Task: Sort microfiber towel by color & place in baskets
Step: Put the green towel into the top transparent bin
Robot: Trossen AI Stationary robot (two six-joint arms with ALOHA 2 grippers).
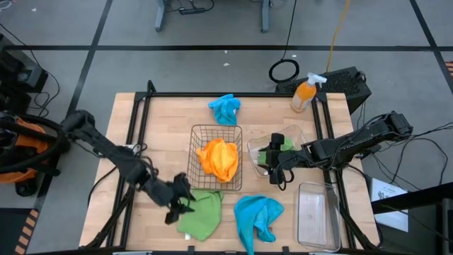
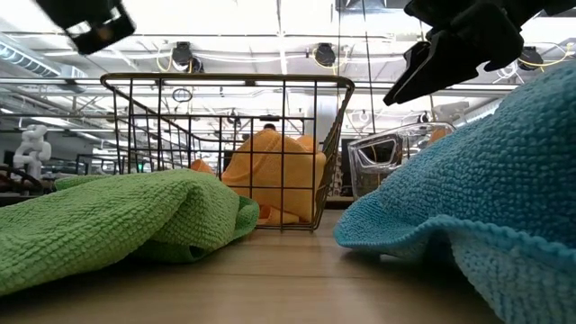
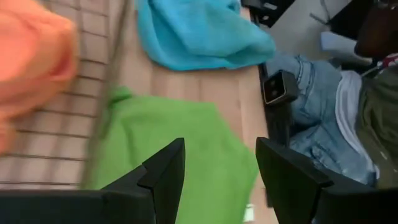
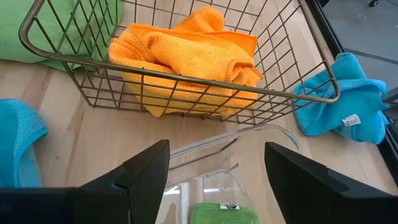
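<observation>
I should next use my left gripper to grab the near green towel by its middle (image 1: 197,214) (image 3: 199,177), between the copper wire basket and the table's near edge.
One orange towel (image 1: 219,159) lies bunched in the copper wire basket (image 1: 195,152). One green towel (image 1: 287,144) sits in the clear squarish tub (image 1: 253,150). The other green towel (image 1: 202,214) lies crumpled on the table near its near edge. One blue towel (image 1: 256,216) lies beside it and another (image 1: 225,108) lies by the far edge. My left gripper (image 3: 217,180) is open, just over the near green towel's (image 3: 180,143) left part. My right gripper (image 4: 217,180) is open above the tub, over the green towel (image 4: 224,214) inside.
The clear rectangular bin (image 1: 316,212) stands at the near right corner. An orange spray bottle (image 1: 306,94) and a black box (image 1: 350,81) stand at the far right. A person in jeans (image 3: 317,106) sits beyond the table's near edge.
</observation>
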